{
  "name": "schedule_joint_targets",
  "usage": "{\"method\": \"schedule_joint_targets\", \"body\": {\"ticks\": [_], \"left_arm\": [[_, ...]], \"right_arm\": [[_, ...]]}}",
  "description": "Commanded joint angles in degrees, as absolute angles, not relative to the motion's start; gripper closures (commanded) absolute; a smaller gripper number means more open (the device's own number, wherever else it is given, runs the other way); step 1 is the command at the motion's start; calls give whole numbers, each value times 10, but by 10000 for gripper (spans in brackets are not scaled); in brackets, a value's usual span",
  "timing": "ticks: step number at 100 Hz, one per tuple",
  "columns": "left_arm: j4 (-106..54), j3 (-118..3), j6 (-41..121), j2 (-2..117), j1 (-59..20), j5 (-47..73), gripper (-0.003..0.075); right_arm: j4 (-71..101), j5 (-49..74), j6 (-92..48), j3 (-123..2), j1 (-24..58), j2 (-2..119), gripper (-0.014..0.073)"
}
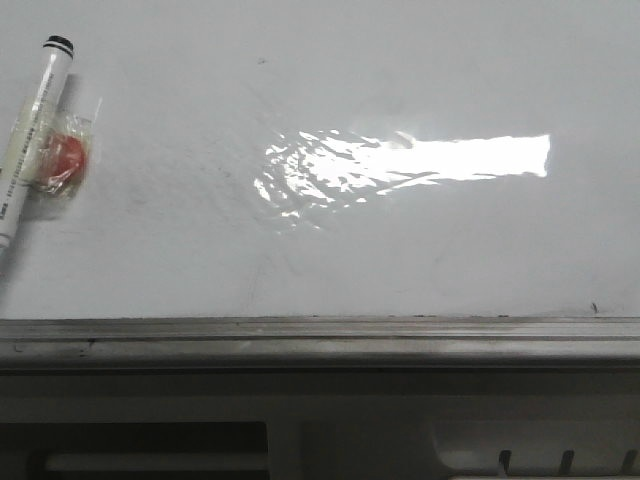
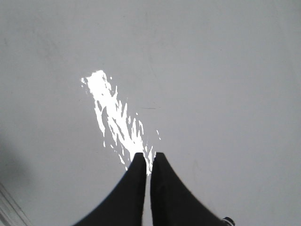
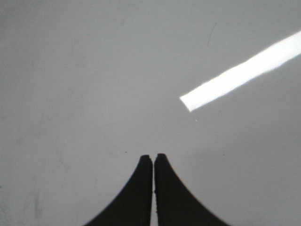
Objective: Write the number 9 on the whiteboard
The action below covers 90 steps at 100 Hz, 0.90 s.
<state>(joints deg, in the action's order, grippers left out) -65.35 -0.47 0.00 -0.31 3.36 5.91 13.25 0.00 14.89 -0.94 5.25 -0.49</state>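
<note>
I need to grab the white marker next, left gripper closing on the marker's near end (image 1: 9, 202) just below the small red object, opposite the black cap.
The whiteboard (image 1: 180, 250) fills the front view as a glossy white surface with faint smudges. No number 9 shows on it in any view. A white marker (image 1: 28, 135) with a black cap lies at the board's far left. Neither gripper appears in the front view. In the left wrist view my left gripper (image 2: 146, 156) hovers over the whiteboard (image 2: 221, 70), its black fingers almost touching with nothing between them. In the right wrist view my right gripper (image 3: 153, 157) is shut and empty over bare whiteboard (image 3: 84, 70).
A small red object in clear wrapping (image 1: 65, 155) lies against the marker. A wrinkled glare patch (image 1: 400, 160) marks the board's middle. A grey metal rail (image 1: 320, 335) runs along the near edge, with a grey slotted panel (image 1: 540, 455) below it.
</note>
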Motion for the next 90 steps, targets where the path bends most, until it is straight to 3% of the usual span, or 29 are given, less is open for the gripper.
{"method": "schedule_joint_targets", "body": {"ticks": [1, 37, 58, 78, 90], "left_arm": [[-639, -32, 43, -18, 34, 43, 739], [-450, -160, 97, 70, 34, 134, 739], [-372, -239, 182, 131, 34, 233, 739], [-343, -292, 200, 195, 21, 286, 739], [-324, -306, 200, 217, 3, 297, 734]], "right_arm": [[128, -12, 145, -49, 50, -17, 641], [-10, 158, 144, -145, 50, -17, 641], [-16, 179, 144, -167, 50, -11, 640], [-16, 279, 144, -231, 50, 41, 636], [-16, 331, 144, -276, 50, 87, 559]]}}
